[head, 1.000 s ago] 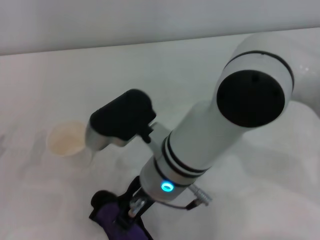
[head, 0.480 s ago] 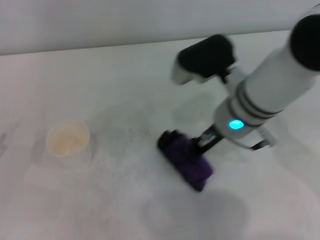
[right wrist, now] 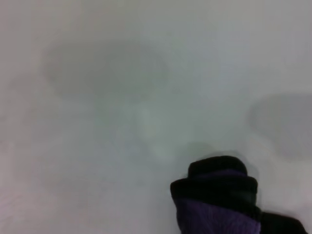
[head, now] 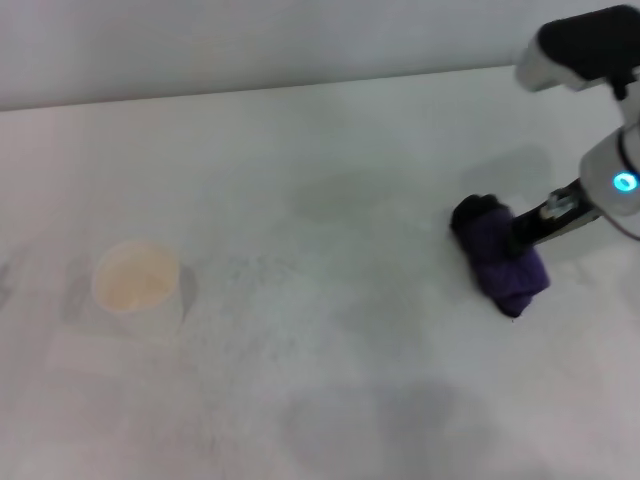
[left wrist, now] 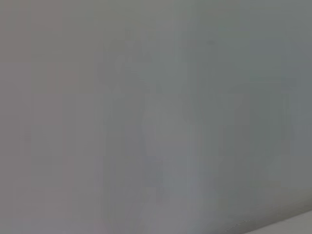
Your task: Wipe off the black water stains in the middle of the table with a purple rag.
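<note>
The purple rag will go down on the bare white table point(head: 557, 249) just below the wrist of my right gripper, which will put it there.
The purple rag point(head: 500, 258), bunched with a black edge, rests on the white table point(head: 330, 150) at the right. My right gripper point(head: 522, 236) is shut on it, and its arm reaches in from the right edge. In the right wrist view the rag point(right wrist: 217, 202) shows close up on the bare table point(right wrist: 122, 97). No black water stain shows in any view; the table's middle has only faint grey speckles point(head: 255, 270). My left gripper is out of view, and its wrist view shows only a plain grey surface.
A white paper cup point(head: 136, 282) stands upright on the table at the left. The table's far edge point(head: 300, 88) runs along the top of the head view.
My right arm has swept from the near middle-left of the table to the far right, dragging the purple rag with it. The cup has not moved.
</note>
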Robot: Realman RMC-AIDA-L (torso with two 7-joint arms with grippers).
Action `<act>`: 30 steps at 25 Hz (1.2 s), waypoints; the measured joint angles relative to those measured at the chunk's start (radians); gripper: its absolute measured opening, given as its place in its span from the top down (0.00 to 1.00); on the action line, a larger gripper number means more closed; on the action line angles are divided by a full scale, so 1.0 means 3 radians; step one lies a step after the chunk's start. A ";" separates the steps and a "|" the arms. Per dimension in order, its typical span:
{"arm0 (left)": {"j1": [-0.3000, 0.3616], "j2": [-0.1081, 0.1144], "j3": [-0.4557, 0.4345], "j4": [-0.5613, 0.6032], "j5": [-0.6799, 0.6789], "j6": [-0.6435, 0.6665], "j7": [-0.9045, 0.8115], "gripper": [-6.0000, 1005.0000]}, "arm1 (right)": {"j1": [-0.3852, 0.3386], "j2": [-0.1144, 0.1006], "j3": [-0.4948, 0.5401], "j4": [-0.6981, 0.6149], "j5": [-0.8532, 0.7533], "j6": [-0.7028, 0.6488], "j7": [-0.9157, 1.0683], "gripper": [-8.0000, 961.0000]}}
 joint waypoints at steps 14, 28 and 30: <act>-0.0087 -0.0015 -0.0025 0.0008 -0.0072 -0.0020 0.0000 0.13 | 0.0053 -0.0005 0.0482 0.0137 -0.0307 0.0143 -0.0274 0.90; -0.0174 -0.0018 -0.0023 -0.0030 -0.0080 0.0015 -0.0002 0.13 | 0.0042 -0.0002 0.1300 0.0169 -0.0091 0.0103 -0.0786 0.62; -0.0182 -0.0023 -0.0023 -0.0045 -0.0083 0.0018 -0.0004 0.13 | -0.0010 0.0000 0.1624 0.0247 0.0182 -0.0191 -0.1068 0.58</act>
